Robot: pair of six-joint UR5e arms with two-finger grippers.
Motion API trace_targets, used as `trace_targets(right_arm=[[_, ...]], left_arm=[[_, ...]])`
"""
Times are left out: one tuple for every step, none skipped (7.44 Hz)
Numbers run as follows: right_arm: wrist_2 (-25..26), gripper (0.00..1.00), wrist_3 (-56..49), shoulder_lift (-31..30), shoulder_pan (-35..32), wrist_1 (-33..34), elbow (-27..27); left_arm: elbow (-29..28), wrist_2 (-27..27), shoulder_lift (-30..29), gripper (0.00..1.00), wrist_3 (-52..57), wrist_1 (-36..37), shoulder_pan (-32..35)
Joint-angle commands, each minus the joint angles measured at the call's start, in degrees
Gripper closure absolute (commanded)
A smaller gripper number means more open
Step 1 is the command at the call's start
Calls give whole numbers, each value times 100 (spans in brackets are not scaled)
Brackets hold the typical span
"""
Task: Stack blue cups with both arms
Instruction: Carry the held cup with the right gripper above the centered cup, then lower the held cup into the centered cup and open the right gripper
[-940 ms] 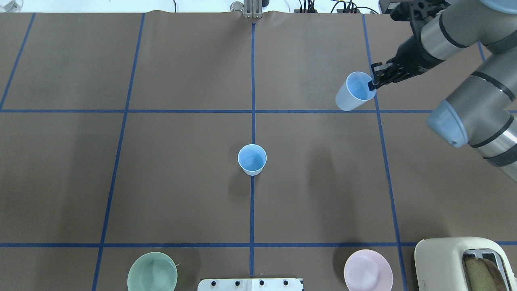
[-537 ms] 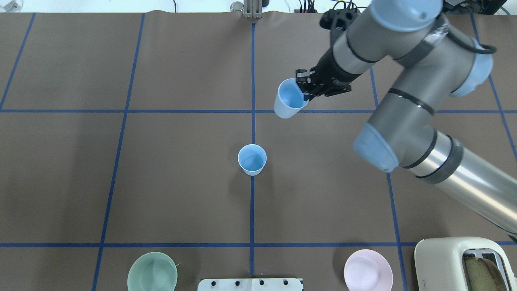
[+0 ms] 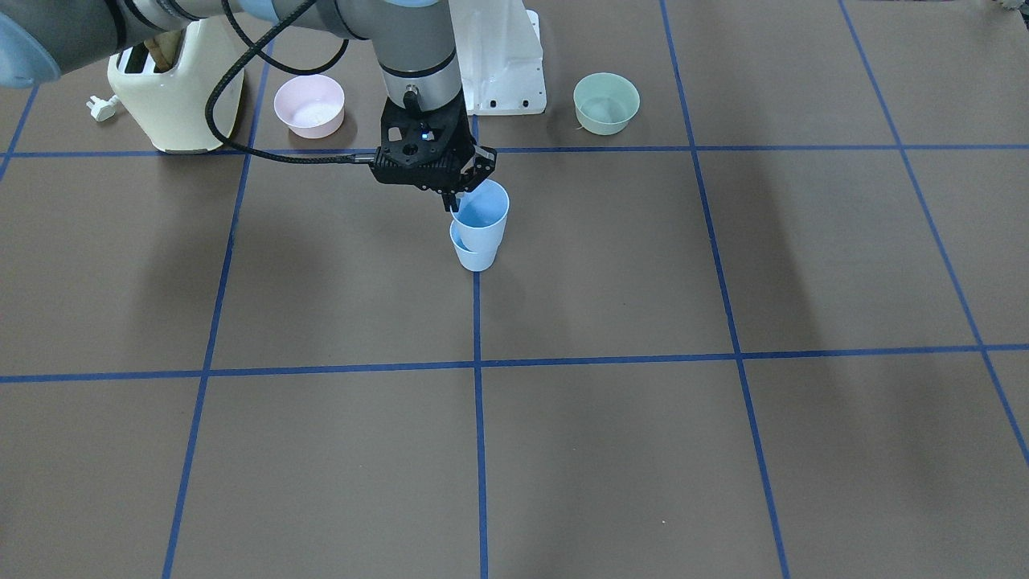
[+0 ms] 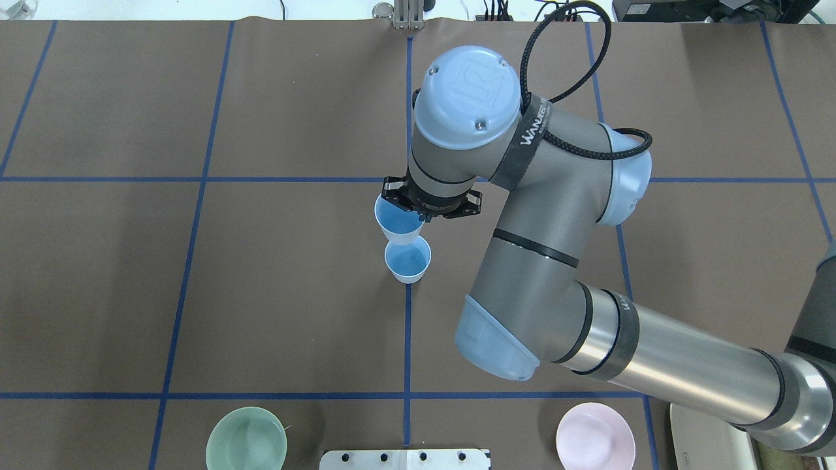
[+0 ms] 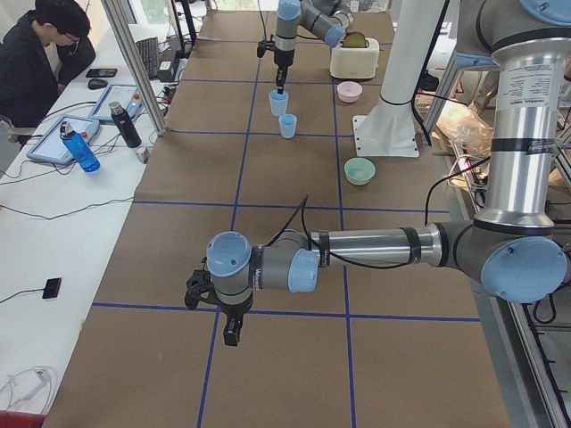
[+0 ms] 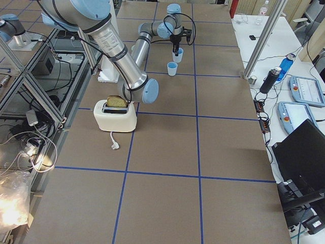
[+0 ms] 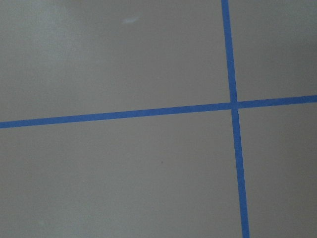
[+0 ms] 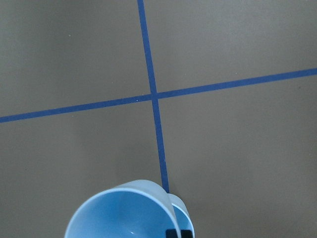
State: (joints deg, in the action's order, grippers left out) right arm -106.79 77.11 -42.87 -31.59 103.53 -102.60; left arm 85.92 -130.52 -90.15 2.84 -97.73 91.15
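My right gripper will let go of the light-blue cup inside the other blue cup (image 3: 473,232) (image 8: 161,228), which stands on the centre line of the table. The held cup is upright in the air now.
My right gripper (image 4: 420,217) is shut on the rim of a light-blue cup (image 4: 396,226) and holds it in the air, upright. The other blue cup (image 4: 407,262) stands on the table's centre line. In the front-facing view the held cup (image 3: 481,212) sits just above and overlaps the standing cup (image 3: 474,256); I cannot tell whether they touch. The right wrist view shows the held cup (image 8: 119,214) with the other cup's rim (image 8: 184,214) behind it. My left gripper (image 5: 230,335) hangs low over bare table far off; I cannot tell if it is open.
A pale green bowl (image 4: 246,447) and a pink bowl (image 4: 595,444) stand near the white pedestal base (image 4: 405,459). A cream toaster (image 3: 173,96) stands beside the pink bowl. A person (image 5: 40,53) sits at a side desk.
My right arm has swung left and toward the robot with the cup in its grip, from the far right of the table to just by the centre cup. The centre cup has not moved.
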Motion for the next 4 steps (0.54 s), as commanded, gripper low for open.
trace_targets(right_arm=[[71, 100, 14, -20, 100, 168, 65], [71, 100, 6, -29, 143, 168, 91], [79, 100, -3, -38, 179, 168, 100], [88, 100, -55, -46, 214, 159, 117]], left_arm=[[-49, 0, -2, 1, 6, 0, -9], [-58, 0, -3, 1, -2, 0, -9], [-58, 0, -3, 1, -2, 0, -9], [-58, 0, -3, 1, -2, 0, -9]])
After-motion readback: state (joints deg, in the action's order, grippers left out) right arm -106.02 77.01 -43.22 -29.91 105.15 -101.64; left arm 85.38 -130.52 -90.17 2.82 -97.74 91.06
